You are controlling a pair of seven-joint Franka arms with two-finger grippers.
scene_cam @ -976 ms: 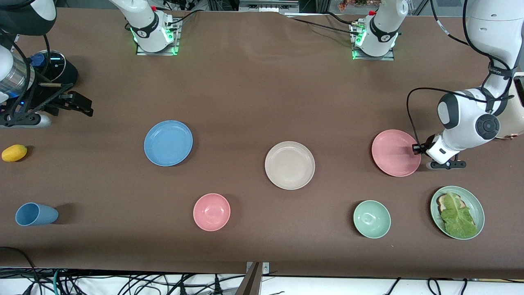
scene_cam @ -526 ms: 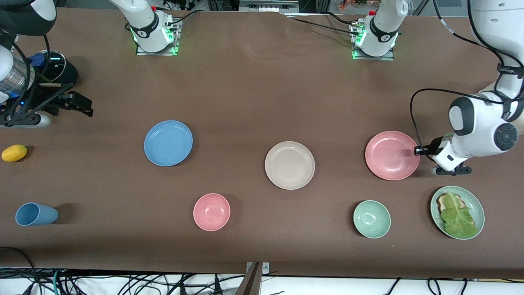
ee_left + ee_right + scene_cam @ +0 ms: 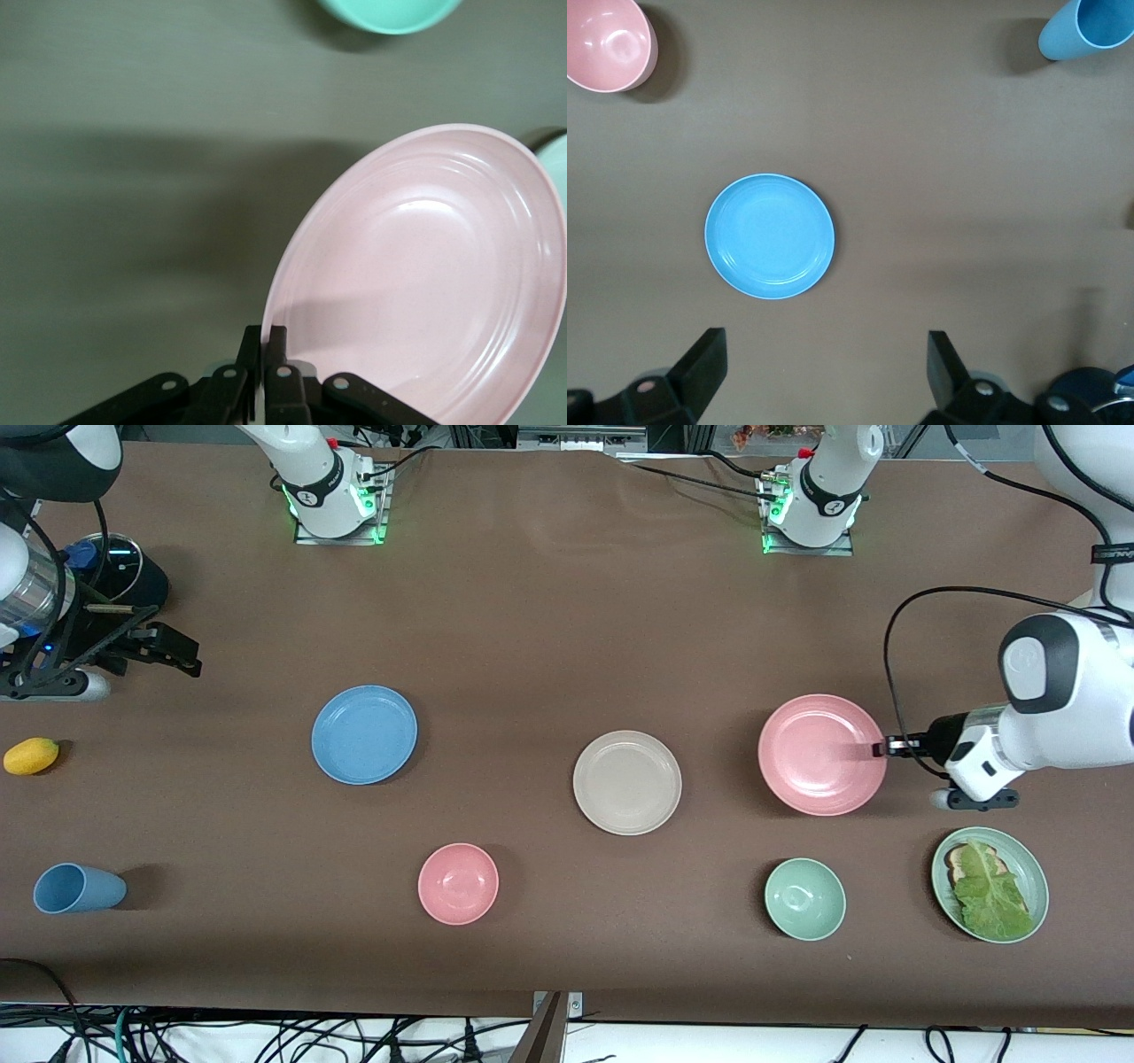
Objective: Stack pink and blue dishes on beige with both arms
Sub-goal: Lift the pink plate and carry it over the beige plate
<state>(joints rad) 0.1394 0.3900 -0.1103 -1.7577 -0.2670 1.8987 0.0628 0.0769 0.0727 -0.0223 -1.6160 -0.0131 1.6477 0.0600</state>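
The pink plate will sit squarely on top of the beige plate (image 3: 628,783), covering its middle, when I let go of it there with my left gripper.
My left gripper (image 3: 877,749) is shut on the rim of the pale pink plate (image 3: 819,755), which hangs tilted above the table toward the left arm's end. In the left wrist view both fingers (image 3: 276,341) pinch the pink plate's (image 3: 425,266) edge. The beige plate (image 3: 627,782) lies flat mid-table, apart from the pink one. The sky-blue plate (image 3: 364,734) lies flat toward the right arm's end. My right gripper (image 3: 177,654) hangs open and empty near that end; its wrist view shows the blue plate (image 3: 770,235) below, ahead of the open right gripper (image 3: 828,350).
A pink bowl (image 3: 458,883) and a mint bowl (image 3: 804,899) sit nearer the camera than the plates. A green dish (image 3: 1038,872) holds bread and lettuce beside the mint bowl. A blue cup (image 3: 75,888), a yellow fruit (image 3: 31,755) and a black device (image 3: 124,576) are at the right arm's end.
The left gripper has raised the pink plate off the table and carried it a little toward the beige plate. The right arm has not moved.
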